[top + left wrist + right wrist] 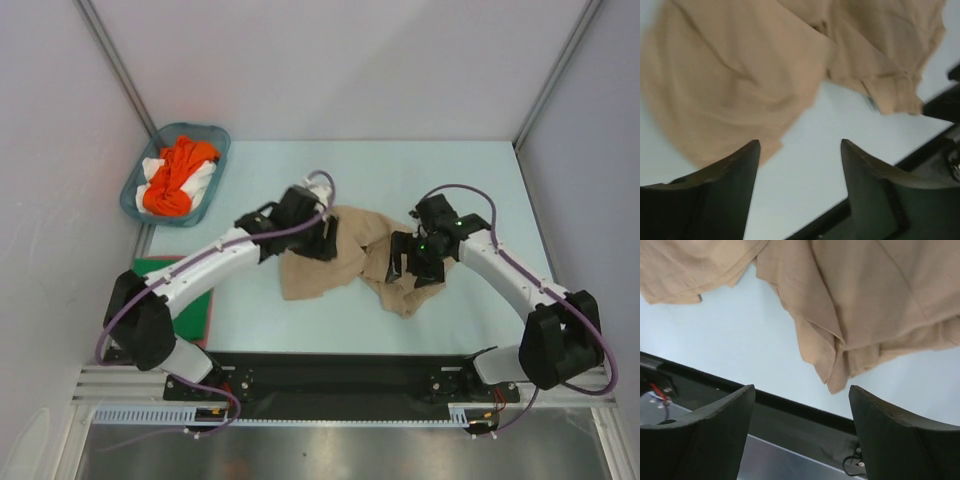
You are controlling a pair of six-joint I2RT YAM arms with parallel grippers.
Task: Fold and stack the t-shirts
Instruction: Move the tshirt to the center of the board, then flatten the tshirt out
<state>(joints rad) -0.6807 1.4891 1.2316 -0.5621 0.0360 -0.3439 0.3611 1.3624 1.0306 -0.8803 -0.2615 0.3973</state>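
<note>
My left gripper will grab the cloth (353, 261) near its middle and stretch it with my right gripper, because the tan-beige t-shirt is too bunched up to fold.
A tan-beige t-shirt (345, 255) lies crumpled and partly bunched on the pale table, between my two grippers. My left gripper (318, 245) hovers over its left part; in the left wrist view the gripper (800, 145) is open and empty, with the shirt (740, 75) just beyond its fingertips. My right gripper (412, 265) hovers over the shirt's right part; in the right wrist view the gripper (802, 390) is open and empty, with a folded corner of the shirt (865, 300) ahead of it. An orange t-shirt (175, 175) and a white one (203, 185) lie in the basket.
The teal basket (205, 131) stands at the back left. A dark green t-shirt (193, 308) with a reddish edge (209, 320) under it lies flat at the near left, partly under the left arm. The black rail (790, 410) marks the table's near edge.
</note>
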